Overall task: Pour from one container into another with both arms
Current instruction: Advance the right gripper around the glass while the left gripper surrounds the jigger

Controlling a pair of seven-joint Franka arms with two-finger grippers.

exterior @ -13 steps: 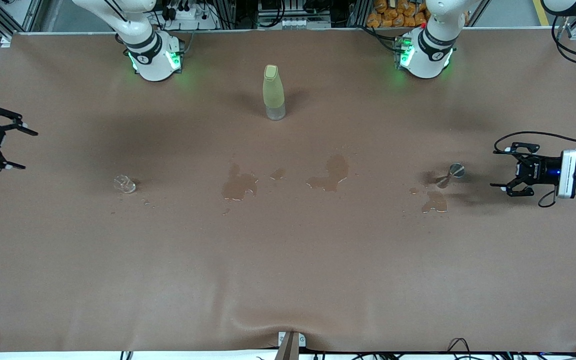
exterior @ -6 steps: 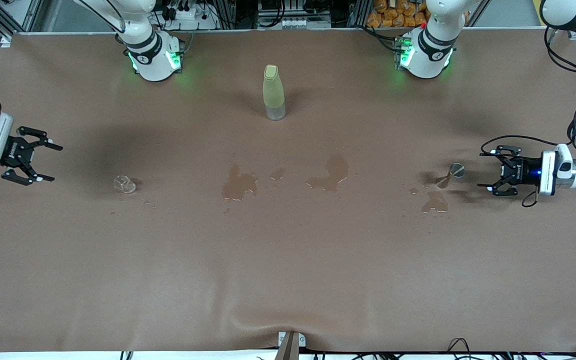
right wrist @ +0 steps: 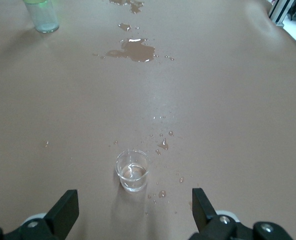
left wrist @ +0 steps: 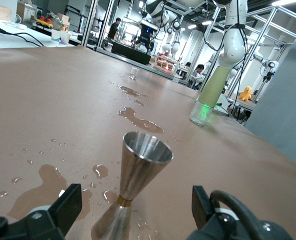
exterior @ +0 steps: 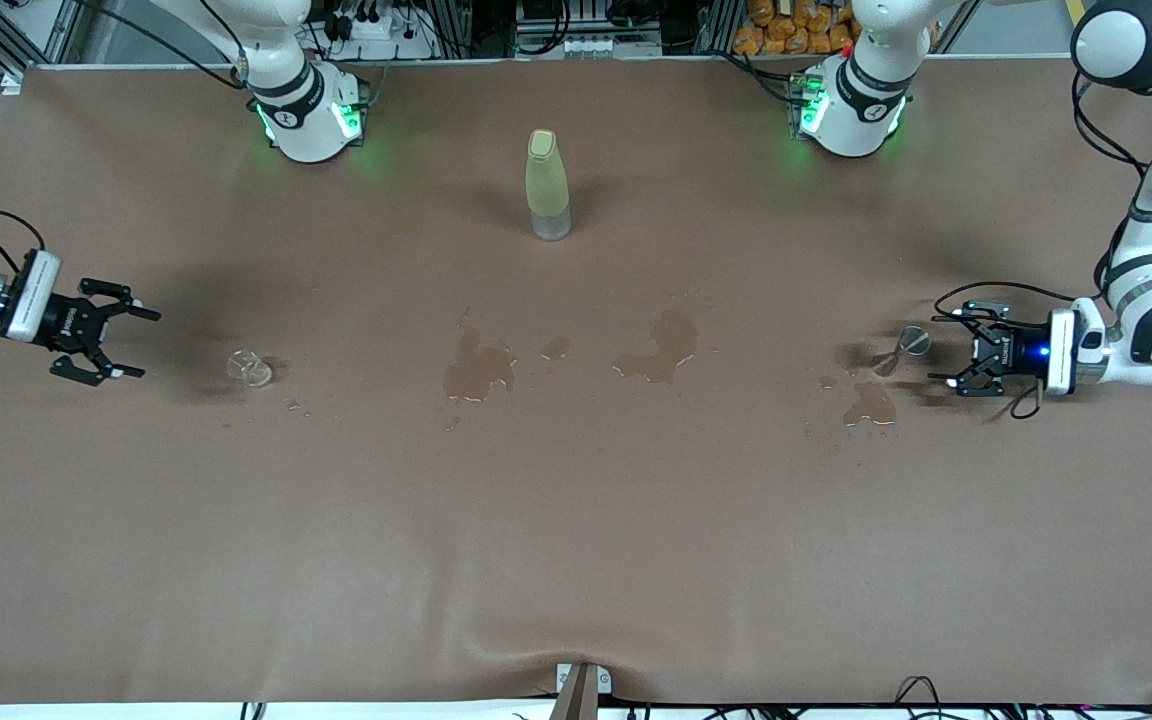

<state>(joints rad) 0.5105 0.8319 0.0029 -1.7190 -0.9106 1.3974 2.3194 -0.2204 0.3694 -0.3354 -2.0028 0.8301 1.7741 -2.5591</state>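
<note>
Next, my right gripper closes around the glass's side (exterior: 250, 368) (right wrist: 132, 177), just under the glass's rim, because the small clear glass needs to be lifted for the pour.
A steel hourglass-shaped jigger (exterior: 911, 344) (left wrist: 137, 167) stands upright toward the left arm's end of the table, among water drops. My left gripper (exterior: 940, 349) (left wrist: 135, 209) is low and level beside it and open. Its fingertips are still just short of the jigger, and neither touches it. A small clear glass (exterior: 249, 368) (right wrist: 132, 170) stands toward the right arm's end. My right gripper (exterior: 142, 344) (right wrist: 132, 206) is open and points at the glass from a short gap away, holding nothing.
A tall yellow-green bottle (exterior: 547, 184) (left wrist: 208, 94) stands upright at mid-table near the robot bases. Water puddles (exterior: 478, 368) (exterior: 658, 350) (exterior: 870, 403) lie between the glass and the jigger. More drops (right wrist: 164, 145) are scattered by the glass.
Both grippers have come down: the left one to the jigger, the right one toward the glass. Neither container has moved.
</note>
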